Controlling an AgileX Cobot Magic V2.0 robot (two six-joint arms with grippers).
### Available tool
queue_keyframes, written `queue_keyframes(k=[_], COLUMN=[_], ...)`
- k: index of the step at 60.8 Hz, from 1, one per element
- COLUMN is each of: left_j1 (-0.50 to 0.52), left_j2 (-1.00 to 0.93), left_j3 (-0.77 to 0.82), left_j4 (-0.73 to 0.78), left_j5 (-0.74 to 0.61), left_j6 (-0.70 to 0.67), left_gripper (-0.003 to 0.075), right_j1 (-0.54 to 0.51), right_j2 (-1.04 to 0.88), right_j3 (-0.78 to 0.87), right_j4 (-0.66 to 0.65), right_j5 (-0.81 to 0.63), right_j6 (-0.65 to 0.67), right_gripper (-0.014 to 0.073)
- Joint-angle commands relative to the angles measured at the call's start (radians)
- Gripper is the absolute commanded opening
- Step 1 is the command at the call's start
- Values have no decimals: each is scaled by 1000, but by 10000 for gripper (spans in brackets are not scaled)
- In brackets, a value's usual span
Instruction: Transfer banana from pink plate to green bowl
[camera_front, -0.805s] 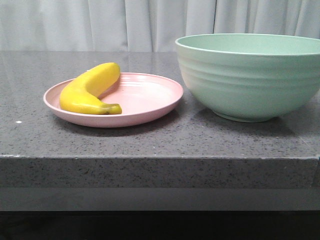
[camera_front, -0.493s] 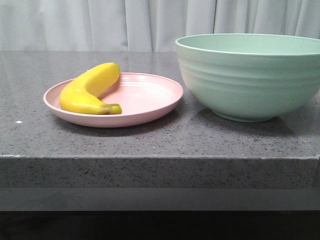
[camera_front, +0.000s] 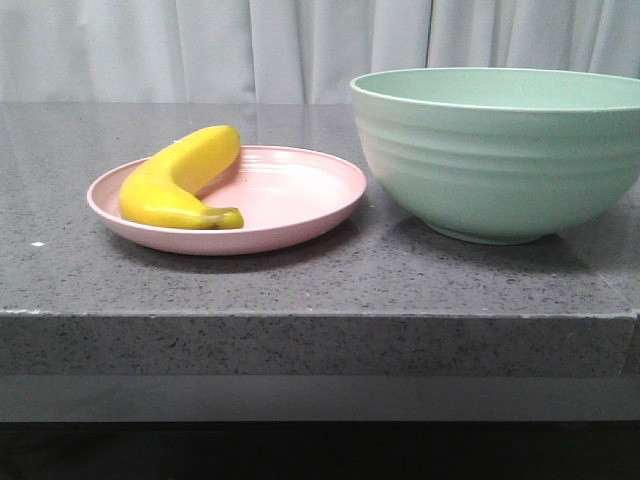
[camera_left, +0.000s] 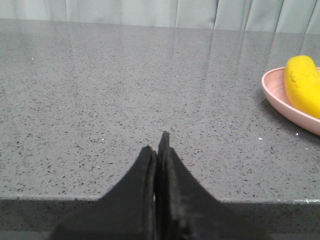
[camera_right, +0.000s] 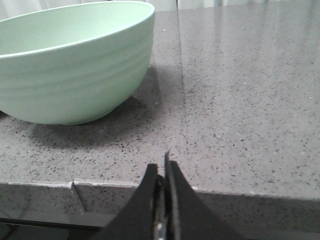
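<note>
The fingers of my left gripper will next go to the pink plate and close around the middle of the yellow banana (camera_front: 168, 178) (camera_left: 304, 86), between its stem and far end.
The yellow banana (camera_front: 178, 178) lies on the left half of the pink plate (camera_front: 300, 190), stem tip toward the front. The green bowl (camera_front: 500, 150) stands just right of the plate, empty as far as I can see. Neither gripper shows in the front view. In the left wrist view my left gripper (camera_left: 158, 145) is shut and empty over the table's front edge, left of the plate (camera_left: 280, 97) and banana (camera_left: 302, 85). In the right wrist view my right gripper (camera_right: 161, 167) is shut and empty at the front edge, right of the bowl (camera_right: 75, 65).
The grey speckled stone table (camera_front: 300, 280) has a thick front edge below the plate and bowl. A pale curtain (camera_front: 200, 50) hangs behind the table.
</note>
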Motion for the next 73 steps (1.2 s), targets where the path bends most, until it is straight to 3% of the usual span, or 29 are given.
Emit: queue_keyframes(k=[1, 12, 36, 49, 60, 73], left_j1=[1, 1, 1, 1, 1, 1], left_j2=[-19, -19, -19, 57, 278, 426], left_j3=[3, 3, -17, -250, -462, -525], left_j4=[-10, 109, 34, -16, -18, -20], left_j5=[-80, -137, -208, -93, 0, -4], left_j6=[-3, 13, -1, -2, -2, -2], left_gripper=[-20, -20, -20, -20, -20, -20], right_j1=[-6, -6, -6, -6, -6, -6], right_j2=[-22, -22, -22, 29, 211, 379], right_j3=[0, 0, -31, -235, -442, -549], right_j4=[-1, -1, 14, 10, 10, 10], right_j5=[-85, -85, -88, 42, 72, 71], right_j6=[-2, -2, -2, -2, -2, -2], right_gripper=[-60, -60, -60, -60, -60, -60])
